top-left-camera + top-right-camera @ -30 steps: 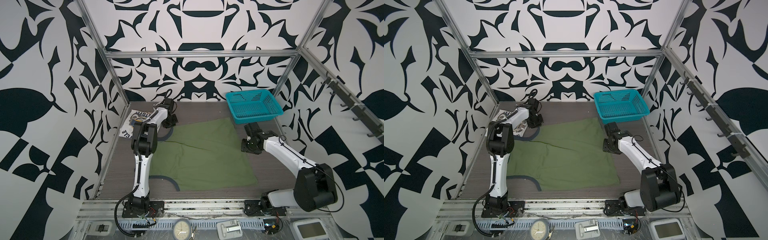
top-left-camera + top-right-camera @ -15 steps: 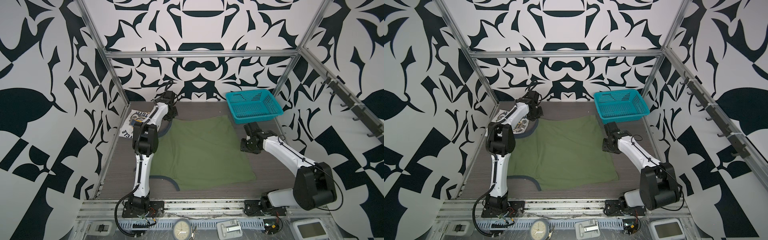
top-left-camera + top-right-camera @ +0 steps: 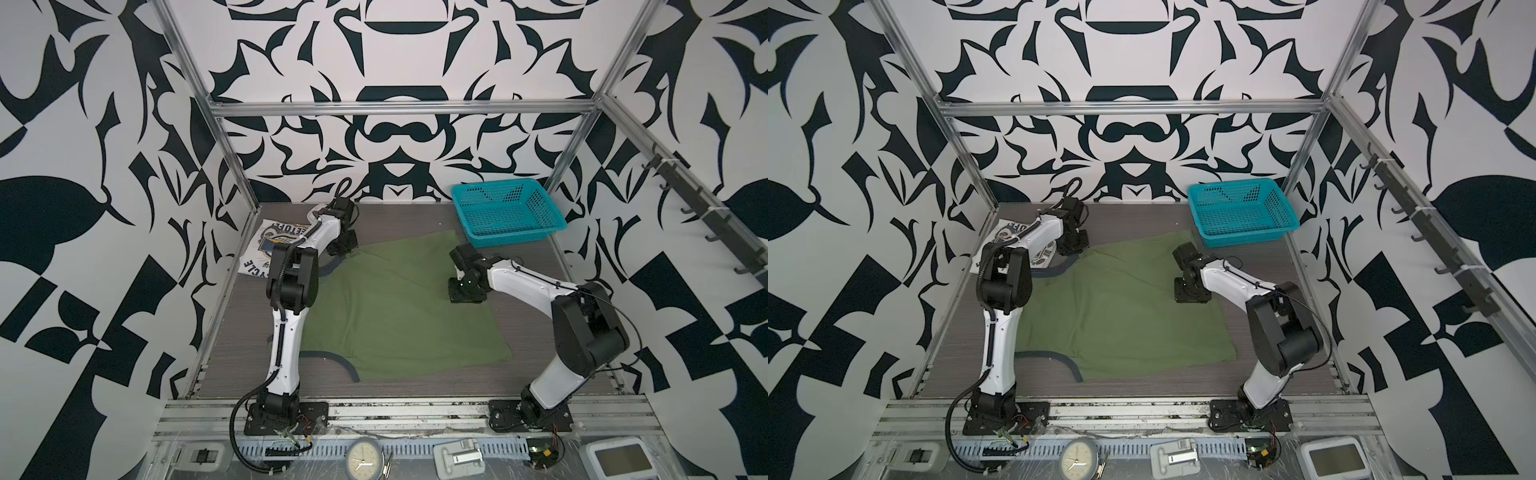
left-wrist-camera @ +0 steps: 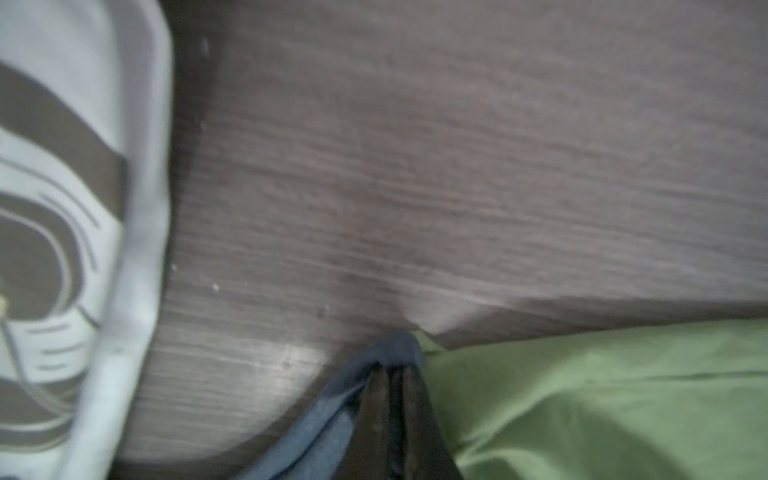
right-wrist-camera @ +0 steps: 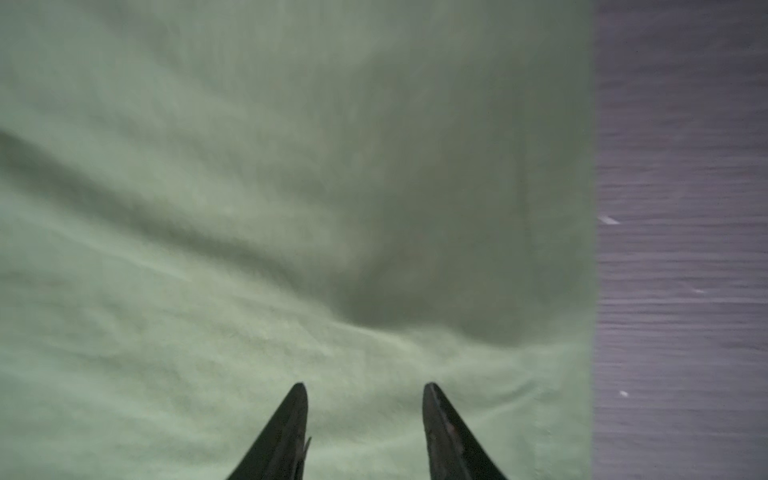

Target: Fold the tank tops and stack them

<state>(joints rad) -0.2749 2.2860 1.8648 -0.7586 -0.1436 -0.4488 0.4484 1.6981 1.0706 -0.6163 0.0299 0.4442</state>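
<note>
The robot's right gripper will next move to the far hem corner (image 3: 454, 233) of the olive green tank top, beside the teal basket, and close there.
The olive green tank top (image 3: 399, 307) (image 3: 1121, 316) lies spread flat on the middle of the table in both top views. My left gripper (image 3: 343, 249) (image 3: 1073, 249) (image 4: 392, 370) is at its far left corner, shut on the dark trim (image 4: 332, 415) of a strap. The white tank top (image 3: 266, 249) (image 3: 1013, 230) (image 4: 83, 166) lies folded in the far left corner, emblem up, partly hidden by the left arm. My right gripper (image 3: 465, 295) (image 3: 1190, 297) (image 5: 365, 388) stands open just over the green top (image 5: 249, 208) near its right edge, with nothing between its fingers.
A teal mesh basket (image 3: 511, 239) (image 3: 1246, 239) stands empty at the back right, close behind the right arm. Bare grey table (image 5: 681, 208) runs along the green top's right edge. A round clock (image 3: 365, 457) and a small white device (image 3: 619, 461) sit on the front rail.
The left gripper has pulled the strap toward the back, then let it come forward again, and the fold across the green top has flattened out. The right gripper's jaws have narrowed a little.
</note>
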